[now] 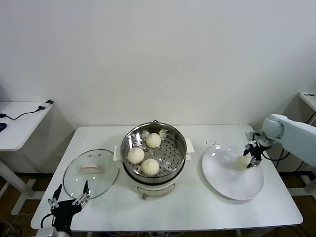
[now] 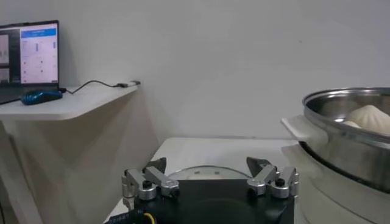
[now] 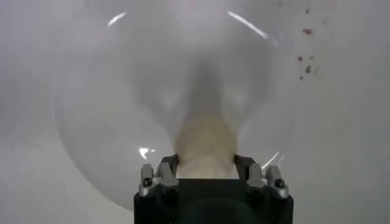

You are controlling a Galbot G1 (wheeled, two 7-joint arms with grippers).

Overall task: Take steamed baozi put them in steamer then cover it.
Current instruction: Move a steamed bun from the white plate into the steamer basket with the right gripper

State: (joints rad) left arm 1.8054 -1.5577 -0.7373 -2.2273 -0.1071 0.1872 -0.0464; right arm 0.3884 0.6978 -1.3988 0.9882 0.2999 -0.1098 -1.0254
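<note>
My right gripper should release the baozi on the bare part of the steamer's bottom (image 1: 171, 153), on the side that faces the white plate. The baozi still rests on the white plate.
Three steamed baozi (image 1: 153, 140) (image 1: 136, 155) (image 1: 150, 167) lie in the steel steamer (image 1: 174, 136) at the table's middle. A fourth baozi (image 1: 242, 161) rests on the white plate (image 1: 232, 185) at the right, and my right gripper (image 1: 252, 157) is shut on it. The right wrist view shows this baozi (image 3: 206, 143) pressed between both fingers of the right gripper (image 3: 206, 164). The glass cover (image 1: 91, 173) with its white handle lies flat to the left of the steamer. My left gripper (image 1: 69, 198) hangs open at the table's front left edge, just in front of the cover.
A side table (image 1: 19, 123) with a cable and a laptop (image 2: 30, 58) stands at the far left. Small dark crumbs (image 1: 212, 144) dot the table between steamer and plate. In the left wrist view the left gripper (image 2: 207, 165) faces the cover's rim (image 2: 207, 171), with the steamer (image 2: 347, 122) beside it.
</note>
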